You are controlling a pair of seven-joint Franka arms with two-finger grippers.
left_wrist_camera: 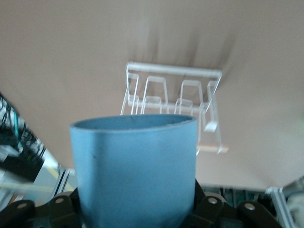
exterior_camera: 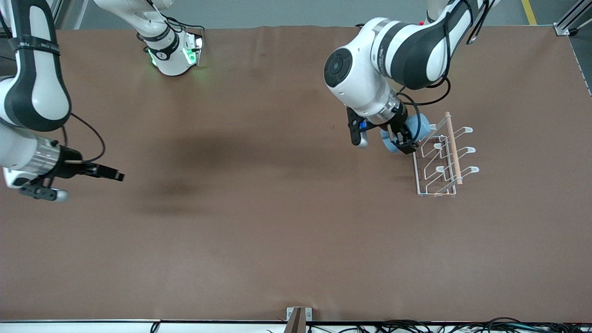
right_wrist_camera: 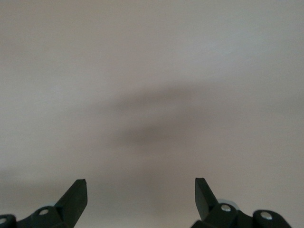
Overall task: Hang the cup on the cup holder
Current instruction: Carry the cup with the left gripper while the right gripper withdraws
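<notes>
The robot's left gripper should release the light-blue cup on the cup holder's peg (exterior_camera: 437,177) nearest the small metal bracket.
The light-blue cup (exterior_camera: 420,126) (left_wrist_camera: 135,171) hangs in the air, gripped low on its body by my left gripper (exterior_camera: 401,140) (left_wrist_camera: 137,211), which is shut on it. Its mouth points toward the cup holder (exterior_camera: 443,159) (left_wrist_camera: 172,92), a white wire rack with looped prongs and a wooden dowel (exterior_camera: 453,148) across its top, standing toward the left arm's end of the table. The cup is still short of the rack's prongs, toward the end farther from the front camera, with a clear gap between them. My right gripper (exterior_camera: 113,175) (right_wrist_camera: 141,187) waits open over bare table at the right arm's end, with nothing between its fingers.
The brown table top (exterior_camera: 277,222) spreads wide around the rack. A small metal bracket (exterior_camera: 298,317) sits at the table's front edge, with cables (exterior_camera: 439,326) along that edge. The right arm's base (exterior_camera: 175,55) glows green at the back.
</notes>
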